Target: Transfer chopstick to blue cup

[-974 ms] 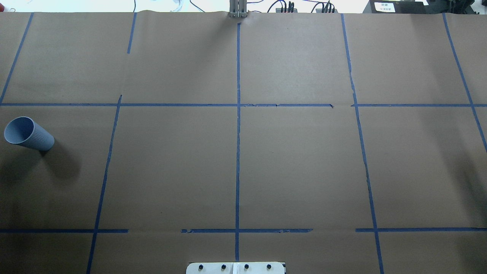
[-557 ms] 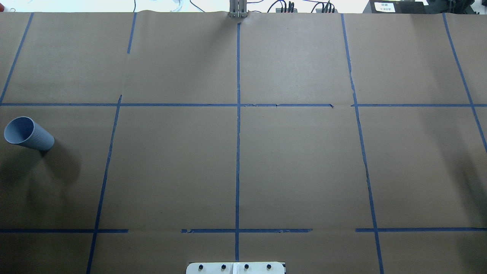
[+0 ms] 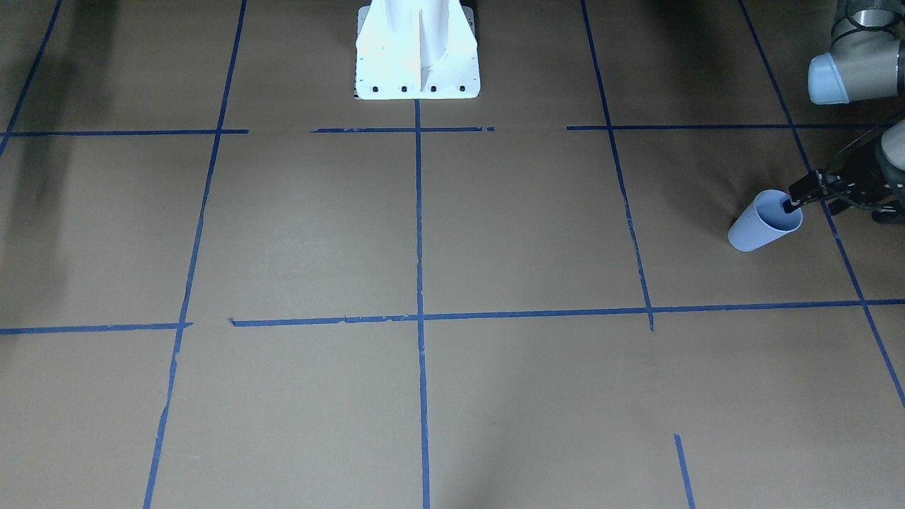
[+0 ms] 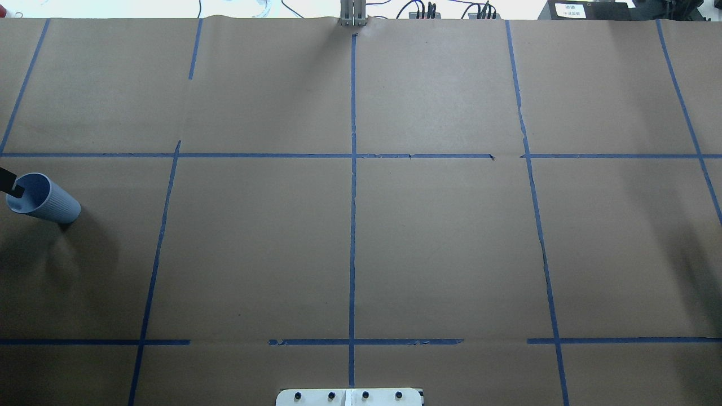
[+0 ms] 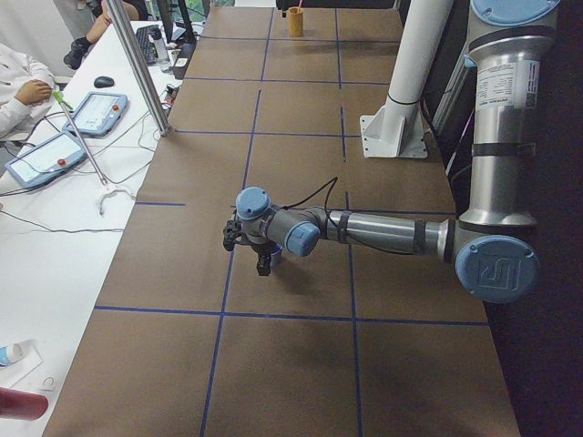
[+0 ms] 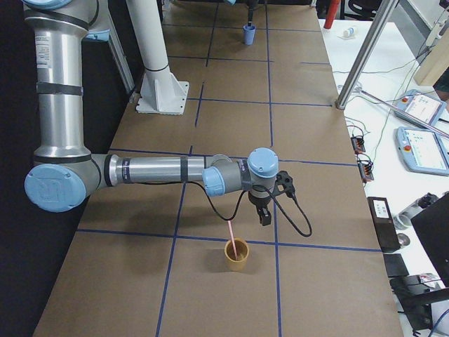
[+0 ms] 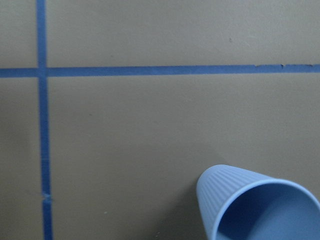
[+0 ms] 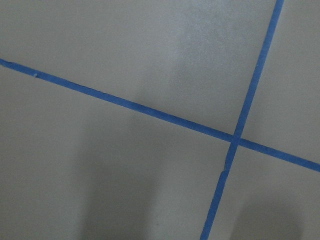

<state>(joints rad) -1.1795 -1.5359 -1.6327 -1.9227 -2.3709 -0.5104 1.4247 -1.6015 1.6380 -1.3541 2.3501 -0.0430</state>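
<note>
The blue cup will go from my left gripper onto the tape line from the white base (image 3: pixel 420 278), just short of its far crossing.
The blue cup (image 4: pixel 48 202) stands upright at the table's left end; it also shows in the front view (image 3: pixel 762 225) and at the bottom right of the left wrist view (image 7: pixel 257 207). My left gripper (image 3: pixel 793 203) reaches over the cup's rim, and only a black fingertip (image 4: pixel 10 184) shows in the overhead view. It is open. A pale pink chopstick (image 6: pixel 231 228) leans in a tan cup (image 6: pixel 237 257) at the table's right end. My right gripper (image 6: pixel 265 214) hangs just above and beside that cup; it is wide open.
The table is covered in brown paper (image 4: pixel 440 237) with blue tape lines (image 4: pixel 352 197). The robot's white base (image 3: pixel 417 49) stands at the middle of the near edge. Operators' tablets (image 5: pixel 77 132) and cables lie on a side table.
A black fingertip of my left gripper has come in from the left edge of the overhead view and now sits over the blue cup's rim. The cup has not moved.
</note>
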